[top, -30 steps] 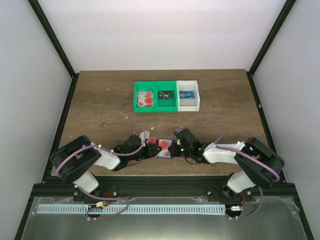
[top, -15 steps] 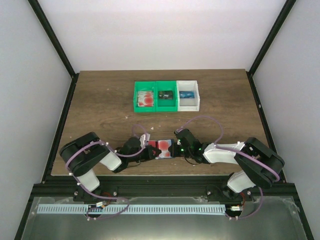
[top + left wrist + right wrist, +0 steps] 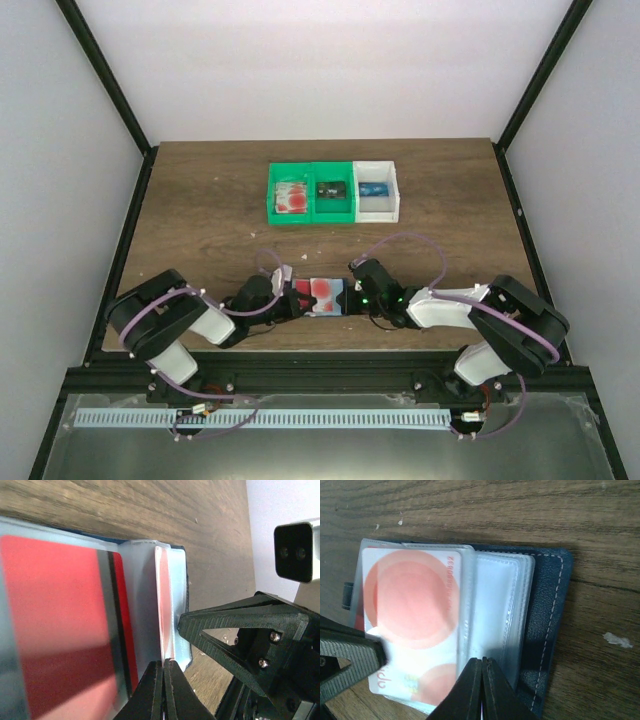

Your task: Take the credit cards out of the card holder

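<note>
The robot's right gripper is closed on the empty clear sleeves next to the red-and-white card, so it should open, move over and pinch the edge of the card's sleeve (image 3: 463, 640).
The navy card holder (image 3: 322, 297) lies open near the table's front edge, between my two grippers. In the right wrist view its navy cover (image 3: 547, 625) lies under clear sleeves, with a red-and-white credit card (image 3: 412, 605) lying across their left side. My left gripper (image 3: 164, 669) is shut on the thin edge of a red-and-white card (image 3: 161, 605); a red card back with a dark stripe (image 3: 55, 615) fills the left of that view. My right gripper (image 3: 481, 666) is shut on the clear sleeves (image 3: 495, 610). In the top view the left gripper (image 3: 291, 300) and right gripper (image 3: 352, 294) flank the holder.
Three small bins stand side by side near the table's back edge: a green bin (image 3: 272, 205) with a red-and-white card, a green bin (image 3: 333, 211) with a dark card, and a white bin (image 3: 392, 205) with a blue card. Both forearms lie low along the front edge.
The left arm has drawn back to the left, and the red-and-white card now shows further left of the holder. The right gripper has stayed put on the holder.
</note>
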